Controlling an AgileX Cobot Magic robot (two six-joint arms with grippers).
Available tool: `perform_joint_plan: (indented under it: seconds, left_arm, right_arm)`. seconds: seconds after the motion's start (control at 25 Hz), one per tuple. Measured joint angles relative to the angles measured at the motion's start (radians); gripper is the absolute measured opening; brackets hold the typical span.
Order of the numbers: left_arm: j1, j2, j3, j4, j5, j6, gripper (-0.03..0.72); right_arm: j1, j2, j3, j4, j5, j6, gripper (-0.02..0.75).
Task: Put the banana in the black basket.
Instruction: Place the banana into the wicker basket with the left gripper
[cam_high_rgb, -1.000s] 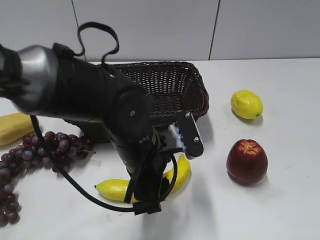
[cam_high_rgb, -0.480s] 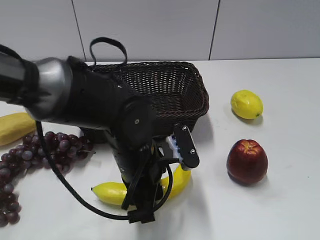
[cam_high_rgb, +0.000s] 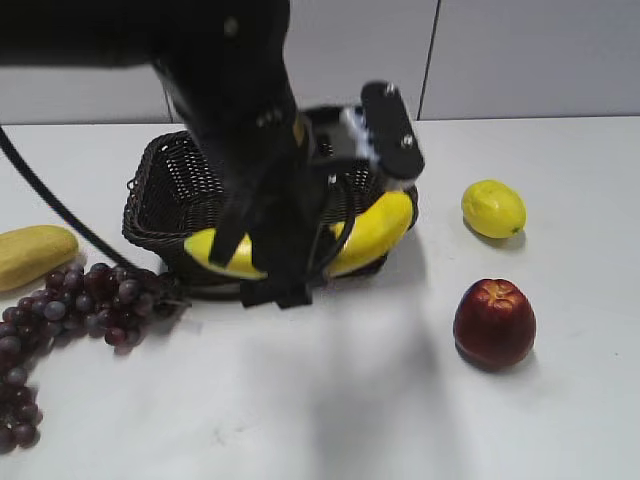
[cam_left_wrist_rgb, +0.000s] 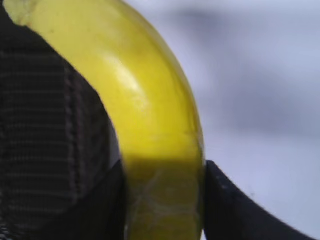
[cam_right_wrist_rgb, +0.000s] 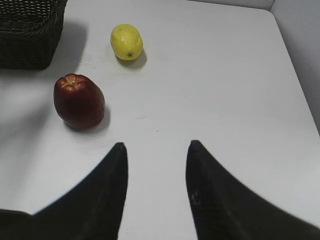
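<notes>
The banana, held in front of the basket's near rim, will be released by my left gripper on the middle of the black basket's bottom (cam_high_rgb: 271, 207), just behind the basket's near rim.
My left gripper (cam_high_rgb: 300, 235) is shut on the banana (cam_high_rgb: 375, 232), a long curved bright-yellow fruit, and holds it in the air in front of the near rim of the black basket (cam_high_rgb: 150, 205). In the left wrist view the banana (cam_left_wrist_rgb: 150, 110) fills the middle between the two black jaws (cam_left_wrist_rgb: 162, 200), with the dark woven basket (cam_left_wrist_rgb: 45, 150) at its left. My right gripper (cam_right_wrist_rgb: 156, 150) is open and empty above bare white table. It does not show in the exterior view.
A red apple (cam_high_rgb: 494, 322) and a yellow lemon (cam_high_rgb: 492, 207) lie to the right of the basket; both show in the right wrist view (cam_right_wrist_rgb: 79, 101) (cam_right_wrist_rgb: 126, 42). A bunch of dark grapes (cam_high_rgb: 70, 310) and a pale yellow squash-like fruit (cam_high_rgb: 30, 255) lie at the left.
My left arm has lifted the banana off the table and carried it up and back, from the near table to the basket's front rim. The other fruits have not moved.
</notes>
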Motion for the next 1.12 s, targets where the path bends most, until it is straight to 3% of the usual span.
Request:
perform_joint_plan:
  seconds: [0.24, 0.56, 1.12]
  left_arm:
    - [0.092, -0.001, -0.162, 0.026, 0.010, 0.178, 0.403]
    - [0.274, 0.032, -0.183, 0.036, -0.173, 0.354, 0.403]
    - [0.287, 0.265, -0.183, 0.024, -0.341, 0.390, 0.403]
  right_arm:
    - [0.000, 0.000, 0.000, 0.000, 0.000, 0.000, 0.301]
    - [0.000, 0.000, 0.000, 0.000, 0.000, 0.000, 0.301]
    - [0.000, 0.000, 0.000, 0.000, 0.000, 0.000, 0.301]
